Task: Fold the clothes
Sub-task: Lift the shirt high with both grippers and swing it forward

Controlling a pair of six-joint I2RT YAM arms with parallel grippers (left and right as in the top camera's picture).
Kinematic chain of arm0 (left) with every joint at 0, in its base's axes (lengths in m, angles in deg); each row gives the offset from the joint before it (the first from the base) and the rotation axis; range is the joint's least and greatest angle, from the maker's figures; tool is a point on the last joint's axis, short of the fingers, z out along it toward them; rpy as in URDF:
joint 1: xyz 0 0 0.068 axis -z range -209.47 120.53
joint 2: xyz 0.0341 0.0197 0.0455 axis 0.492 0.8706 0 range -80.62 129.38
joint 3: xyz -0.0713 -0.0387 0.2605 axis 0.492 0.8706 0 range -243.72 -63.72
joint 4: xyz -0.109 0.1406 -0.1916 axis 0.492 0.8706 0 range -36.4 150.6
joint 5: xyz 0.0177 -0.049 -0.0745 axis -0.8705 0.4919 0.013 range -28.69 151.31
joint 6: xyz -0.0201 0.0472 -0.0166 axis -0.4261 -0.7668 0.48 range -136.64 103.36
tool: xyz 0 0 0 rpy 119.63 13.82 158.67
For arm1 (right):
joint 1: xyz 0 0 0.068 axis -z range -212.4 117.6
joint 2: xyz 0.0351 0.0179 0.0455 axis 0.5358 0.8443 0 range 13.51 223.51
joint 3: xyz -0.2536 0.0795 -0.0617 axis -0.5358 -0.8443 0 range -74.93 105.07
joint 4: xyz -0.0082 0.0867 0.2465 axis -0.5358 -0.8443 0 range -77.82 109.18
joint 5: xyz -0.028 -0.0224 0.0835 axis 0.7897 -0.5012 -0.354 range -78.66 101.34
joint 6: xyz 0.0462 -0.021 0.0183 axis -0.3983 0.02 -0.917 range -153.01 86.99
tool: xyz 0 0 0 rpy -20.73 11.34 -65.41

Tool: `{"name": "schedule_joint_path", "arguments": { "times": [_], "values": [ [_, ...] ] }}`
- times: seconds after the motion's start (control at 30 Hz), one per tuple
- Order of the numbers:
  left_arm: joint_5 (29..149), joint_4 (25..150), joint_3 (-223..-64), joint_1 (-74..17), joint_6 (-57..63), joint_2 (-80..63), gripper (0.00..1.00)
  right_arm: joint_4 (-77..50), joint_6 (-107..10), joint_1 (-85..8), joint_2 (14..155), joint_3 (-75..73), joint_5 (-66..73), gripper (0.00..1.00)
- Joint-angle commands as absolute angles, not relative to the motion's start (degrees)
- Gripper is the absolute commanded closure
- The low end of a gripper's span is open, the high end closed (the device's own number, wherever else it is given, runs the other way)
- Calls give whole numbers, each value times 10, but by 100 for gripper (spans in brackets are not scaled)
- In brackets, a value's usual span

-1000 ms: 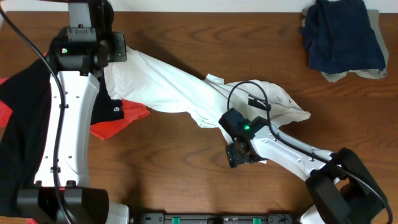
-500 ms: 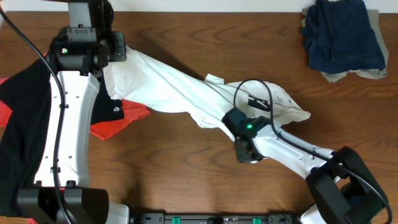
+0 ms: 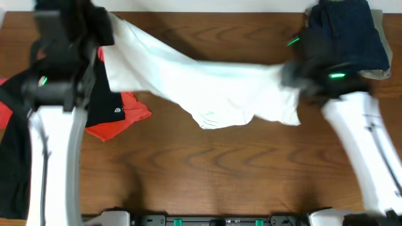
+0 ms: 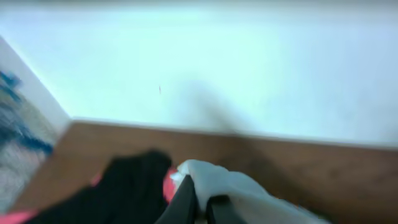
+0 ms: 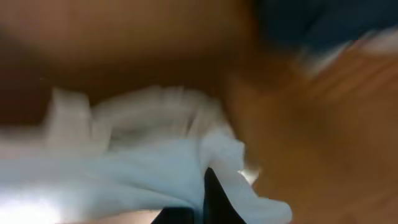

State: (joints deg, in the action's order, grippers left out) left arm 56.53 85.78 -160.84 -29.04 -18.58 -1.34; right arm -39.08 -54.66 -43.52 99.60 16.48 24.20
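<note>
The robot's right gripper should release the far corner of the white garment on the brown table (image 3: 301, 58), close beside the dark blue pile. The garment now hangs stretched across the table.
A white garment (image 3: 207, 88) hangs stretched across the table between my two grippers, its lower edge sagging in the middle. My left gripper (image 3: 103, 31) holds its upper left end at the back left. In the left wrist view that gripper (image 4: 200, 208) is shut on a bunched fold of the white garment (image 4: 249, 193). My right gripper (image 3: 290, 75) holds the right end. In the right wrist view this gripper (image 5: 202, 208) is shut on the white garment (image 5: 124, 162). All views are blurred by motion.
A black garment (image 3: 100, 94) lies over a red garment (image 3: 122, 116) at the left, under the left arm. A dark blue pile of clothes (image 3: 348, 31) sits at the back right corner, close behind the right arm. Bare brown table (image 3: 207, 169) shows in front.
The right gripper shut on the white garment near the table's middle, then swung up and right with it. The left arm rose too. The garment went from lying crumpled to stretched out.
</note>
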Motion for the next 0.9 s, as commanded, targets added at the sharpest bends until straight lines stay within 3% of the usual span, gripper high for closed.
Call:
{"name": "schedule_joint_path", "arguments": {
  "times": [0.0, 0.47, 0.87],
  "values": [
    [555, 841, -1619, -294, -192, -67, 94, -398, -495, -377, 970, 246, 250, 99],
    [548, 808, -1619, -294, -197, -272, 94, -462, -439, -239, 825, 420, 221, 99],
    [495, 839, -1620, -294, -211, -355, 94, -462, -391, -231, 689, 424, 261, 99]
  ]
}}
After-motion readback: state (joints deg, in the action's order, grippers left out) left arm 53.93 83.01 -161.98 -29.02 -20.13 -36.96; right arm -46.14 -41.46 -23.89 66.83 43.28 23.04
